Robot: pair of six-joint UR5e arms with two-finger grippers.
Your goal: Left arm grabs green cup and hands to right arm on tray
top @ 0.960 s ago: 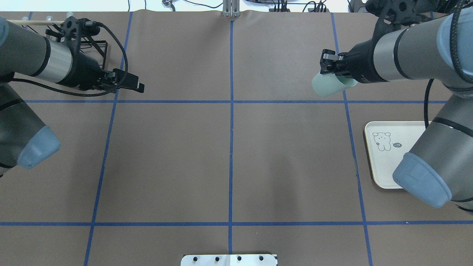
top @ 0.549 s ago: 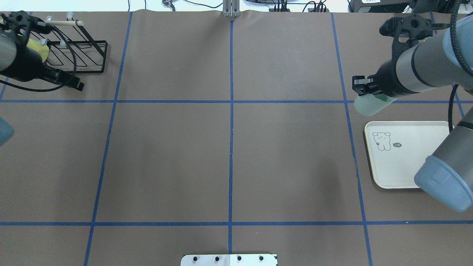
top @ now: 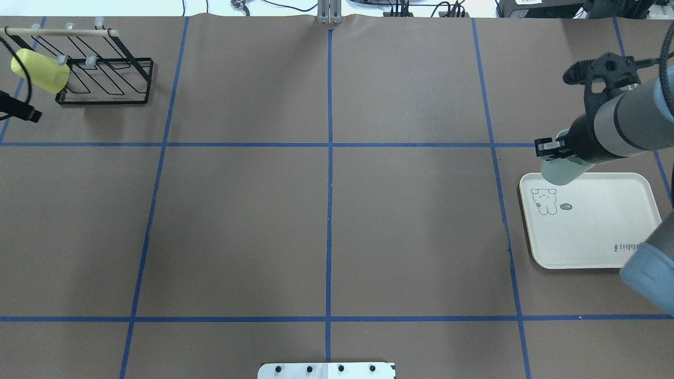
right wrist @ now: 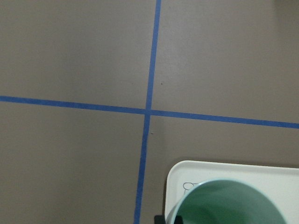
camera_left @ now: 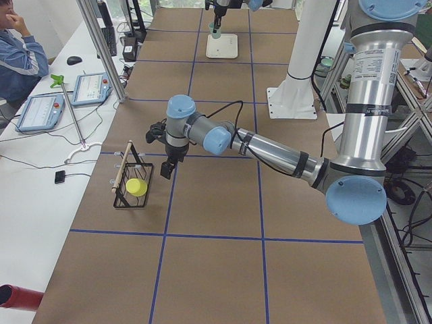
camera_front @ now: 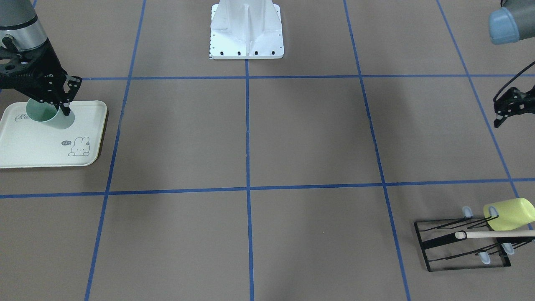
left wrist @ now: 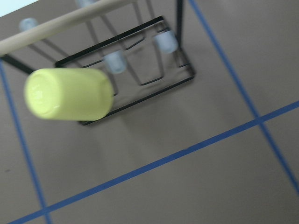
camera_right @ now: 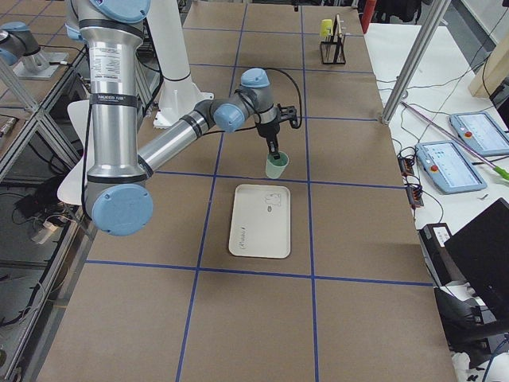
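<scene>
I will release the green cup, held upright over the tray's far corner, with my right gripper on the cream tray (camera_front: pixel 51 143), beside the bunny drawing.
My right gripper (top: pixel 552 149) is shut on the rim of the pale mint green cup (top: pixel 559 171) and holds it upright over the far left corner of the cream tray (top: pixel 595 226). In the front-facing view the cup (camera_front: pixel 51 117) hangs under the gripper (camera_front: pixel 62 102) just above the tray (camera_front: pixel 37 146). The right wrist view shows the cup's open mouth (right wrist: pixel 229 205) over the tray's corner (right wrist: pixel 243 170). My left gripper (top: pixel 20 109) is empty and looks open at the far left table edge, also in the front-facing view (camera_front: pixel 501 115).
A black wire rack (top: pixel 105 79) with a wooden rod stands at the far left corner and carries a yellow-green cup (top: pixel 39 78), also seen in the left wrist view (left wrist: pixel 70 93). The white robot base plate (top: pixel 326 370) sits at the near middle edge.
My right arm has carried the green cup right and toward the tray, now over its corner. My left arm has drawn back left, almost out of the overhead view, uncovering the rack.
</scene>
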